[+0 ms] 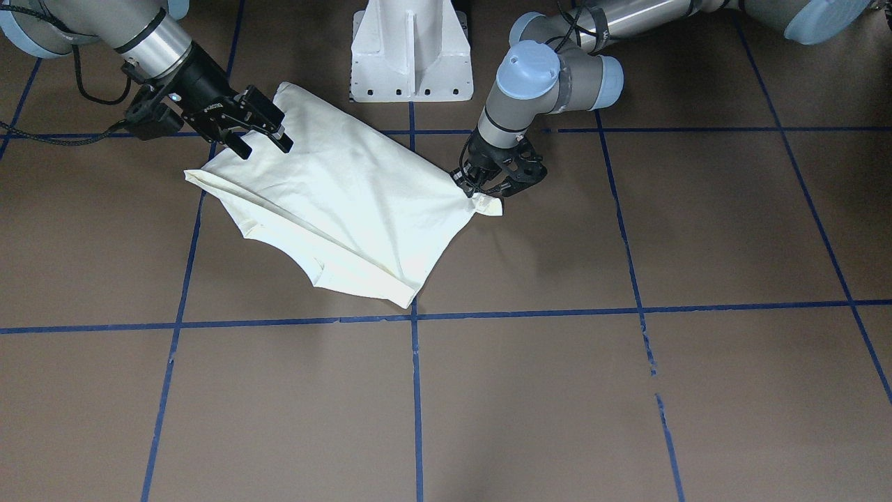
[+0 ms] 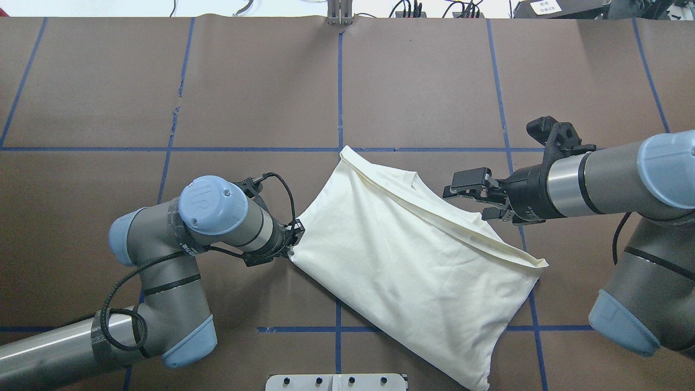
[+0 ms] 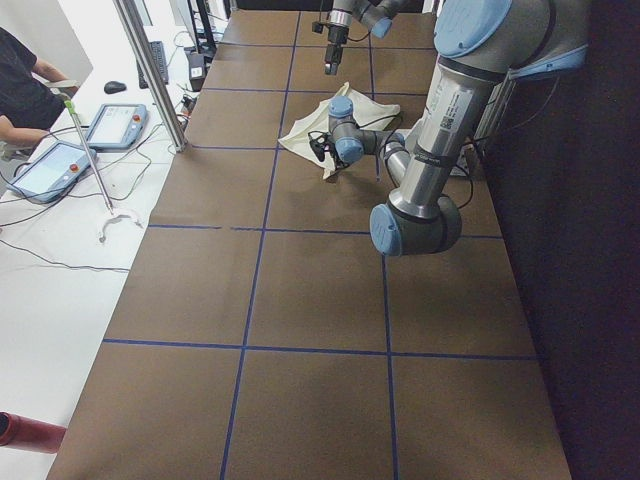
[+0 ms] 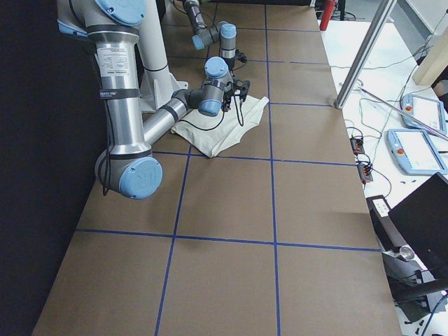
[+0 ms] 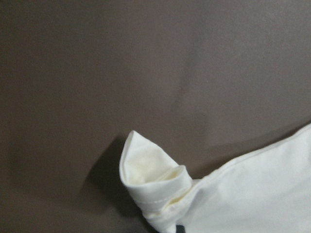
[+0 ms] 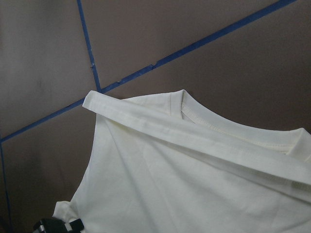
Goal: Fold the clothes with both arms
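Observation:
My left gripper is going to the bare brown table (image 1: 513,461) past the blue tape crossing. It will let go of the cream T-shirt's corner there.
The cream T-shirt (image 1: 334,202) lies folded on the brown table, plain side up; no print shows. It also shows in the overhead view (image 2: 402,260). A folded band and the neckline (image 6: 194,114) run along its near edge. My left gripper (image 1: 474,192) is low at the shirt's corner and shut on it; the pinched corner (image 5: 150,179) bunches up. My right gripper (image 1: 263,145) is open and empty, hovering just above the shirt's opposite edge, as the overhead view (image 2: 459,191) also shows.
The white pedestal base (image 1: 411,49) stands just behind the shirt. Blue tape lines (image 1: 416,390) cross the brown table. In the left side view an operator (image 3: 20,80) and tablets (image 3: 50,170) are beyond the table's left edge.

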Robot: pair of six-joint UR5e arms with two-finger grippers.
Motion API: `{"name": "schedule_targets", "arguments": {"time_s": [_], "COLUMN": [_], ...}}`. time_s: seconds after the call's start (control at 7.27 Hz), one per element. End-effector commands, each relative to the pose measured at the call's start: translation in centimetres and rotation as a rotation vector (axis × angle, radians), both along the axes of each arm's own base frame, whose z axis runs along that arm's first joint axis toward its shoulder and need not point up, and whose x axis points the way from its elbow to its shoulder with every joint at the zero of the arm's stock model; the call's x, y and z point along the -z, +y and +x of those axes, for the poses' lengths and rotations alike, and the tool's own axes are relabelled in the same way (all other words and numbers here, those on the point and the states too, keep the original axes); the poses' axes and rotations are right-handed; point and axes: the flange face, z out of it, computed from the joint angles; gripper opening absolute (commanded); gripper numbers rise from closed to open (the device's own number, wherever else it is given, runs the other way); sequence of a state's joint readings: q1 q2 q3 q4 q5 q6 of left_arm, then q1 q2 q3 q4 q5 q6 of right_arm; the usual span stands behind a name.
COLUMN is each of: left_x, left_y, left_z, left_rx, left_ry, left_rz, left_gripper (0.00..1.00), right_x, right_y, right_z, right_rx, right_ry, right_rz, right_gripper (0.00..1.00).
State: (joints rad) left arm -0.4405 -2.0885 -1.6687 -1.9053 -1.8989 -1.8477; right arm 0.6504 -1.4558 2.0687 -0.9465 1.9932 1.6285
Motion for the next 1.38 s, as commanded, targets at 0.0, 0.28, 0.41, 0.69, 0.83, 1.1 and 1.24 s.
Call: {"name": "schedule_targets", "arguments": {"time_s": [0.0,0.28,0.41,0.69,0.83,1.1,1.24], "left_x": [0.9,1.9,2.3,3.0,1.9,2.7,3.0], "left_y": [-4.2,-11.7,-16.1,-26.0,-29.9,-33.0,-32.8], "left_z": [-2.8,-3.9,-4.0,-5.8,-6.3,-5.1,-4.8], "left_rx": [0.06,0.11,0.125,0.17,0.172,0.248,0.247], "left_ry": [0.009,-0.02,-0.048,-0.129,-0.144,-0.114,-0.104], "left_rz": [0.027,0.086,0.124,0.234,0.311,0.442,0.45], "left_gripper": [0.0,0.0,0.0,0.0,0.0,0.0,0.0], "right_x": [-0.6,-1.2,-1.5,-2.0,-2.8,-3.0,-3.2], "right_y": [-0.2,-0.5,-0.6,-0.7,-1.0,-1.7,-1.8], "right_z": [-0.3,-0.5,-0.6,-0.9,-1.6,-2.3,-2.4], "right_rx": [0.0,0.002,0.0,-0.001,0.002,0.003,0.002], "right_ry": [0.011,0.019,0.024,0.033,0.048,0.053,0.059], "right_rz": [-0.007,-0.013,-0.016,-0.022,-0.031,-0.029,-0.03], "right_gripper": [1.0,1.0,1.0,1.0,1.0,1.0,1.0]}}
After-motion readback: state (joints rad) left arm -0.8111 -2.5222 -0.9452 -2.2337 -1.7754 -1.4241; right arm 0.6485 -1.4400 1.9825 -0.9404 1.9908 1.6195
